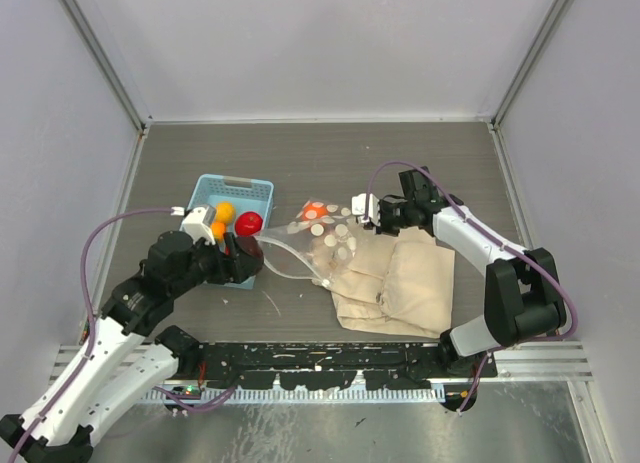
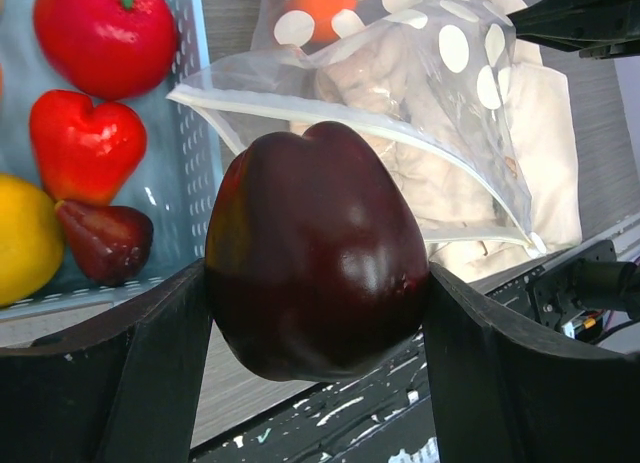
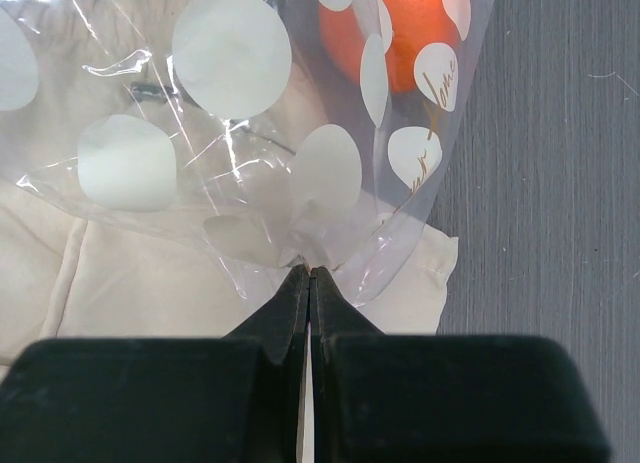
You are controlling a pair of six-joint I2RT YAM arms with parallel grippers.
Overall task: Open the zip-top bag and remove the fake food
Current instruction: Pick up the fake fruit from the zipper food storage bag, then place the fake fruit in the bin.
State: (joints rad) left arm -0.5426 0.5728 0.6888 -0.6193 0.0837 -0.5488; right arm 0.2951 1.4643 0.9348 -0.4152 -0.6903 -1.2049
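The dark maroon fruit, now just outside the bag's mouth, will go down in the light blue basket (image 1: pixel 233 250) (image 2: pixel 62 183), next to the red heart-shaped fruit, from my left gripper.
My left gripper (image 2: pixel 318 313) is shut on a dark maroon fake fruit (image 2: pixel 315 263), held just outside the open mouth of the zip-top bag (image 2: pixel 400 93) and over the basket. In the top view the left gripper (image 1: pixel 243 255) sits over the basket's front part, beside the mouth of the bag (image 1: pixel 320 238). The clear, white-spotted bag lies partly on the beige cloth bag. An orange fake fruit (image 3: pixel 410 33) is still inside it, near its far end. My right gripper (image 3: pixel 310 270) is shut on a pinch of the bag's plastic; in the top view it (image 1: pixel 370 211) holds the bag's far right end.
A light blue basket (image 1: pixel 240 183) at the left holds a red round fruit (image 2: pixel 105 33), a red heart-shaped one (image 2: pixel 85 143), a yellow one (image 2: pixel 25 238) and a small maroon one (image 2: pixel 105 238). A beige cloth bag (image 1: pixel 395 283) lies under and right of the zip-top bag.
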